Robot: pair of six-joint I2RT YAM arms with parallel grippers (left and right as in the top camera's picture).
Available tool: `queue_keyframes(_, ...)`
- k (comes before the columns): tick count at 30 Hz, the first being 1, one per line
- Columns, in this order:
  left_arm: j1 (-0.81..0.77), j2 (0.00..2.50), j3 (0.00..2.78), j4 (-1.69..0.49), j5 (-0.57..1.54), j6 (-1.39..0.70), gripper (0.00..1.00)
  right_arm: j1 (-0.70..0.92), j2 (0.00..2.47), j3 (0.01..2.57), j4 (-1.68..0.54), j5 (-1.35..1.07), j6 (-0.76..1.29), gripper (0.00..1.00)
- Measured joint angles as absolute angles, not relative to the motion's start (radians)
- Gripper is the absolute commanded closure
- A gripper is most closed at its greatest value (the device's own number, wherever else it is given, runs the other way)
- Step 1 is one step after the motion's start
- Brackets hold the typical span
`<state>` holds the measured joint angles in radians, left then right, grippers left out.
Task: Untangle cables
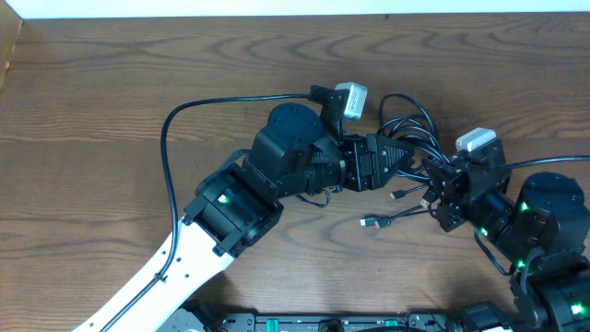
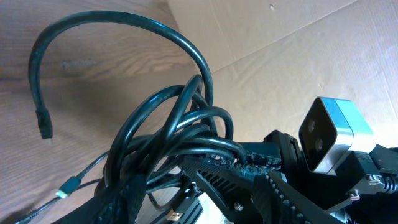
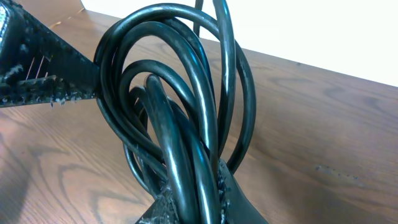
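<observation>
Several loops bunch across the left gripper's open fingers, so it should pinch only the top crossing piece of cable (image 2: 175, 120) while the right gripper holds the rest.
The cables (image 1: 412, 127) are a clump of black loops between the two grippers, and loose plug ends (image 1: 371, 221) trail toward the front. My left gripper (image 1: 406, 157) reaches in from the left. In its wrist view the cables (image 2: 180, 134) cross between its spread fingers (image 2: 124, 196), so the left gripper (image 2: 158, 179) is open around them. One free end (image 2: 45, 126) arcs up and left. My right gripper (image 1: 431, 182) comes from the right. In the right wrist view the right gripper (image 3: 200, 200) is shut on several strands of the cables (image 3: 180, 106).
The cables are held up above a brown wooden table (image 1: 111, 83), which ends at a white strip at the back (image 1: 277, 7). The left arm's own thick black cable (image 1: 169, 138) loops over the table to the left. Each wrist carries a white camera block (image 1: 351, 98), (image 1: 477, 140).
</observation>
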<state>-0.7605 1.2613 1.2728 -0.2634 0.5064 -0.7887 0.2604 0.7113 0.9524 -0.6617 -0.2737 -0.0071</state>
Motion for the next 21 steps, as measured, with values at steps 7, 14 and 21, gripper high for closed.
queue_keyframes(7,-0.760,1.261,1.273,-0.264,0.484,-0.787,0.53,0.260,0.711,0.952,-0.661,-0.282,-0.006,0.99)
queue_keyframes(14,-0.760,1.261,1.273,-0.266,0.470,-0.785,0.53,0.260,0.711,0.952,-0.662,-0.322,-0.004,0.99)
queue_keyframes(21,-0.760,1.261,1.273,-0.278,0.465,-0.768,0.53,0.260,0.711,0.952,-0.661,-0.358,-0.003,0.99)
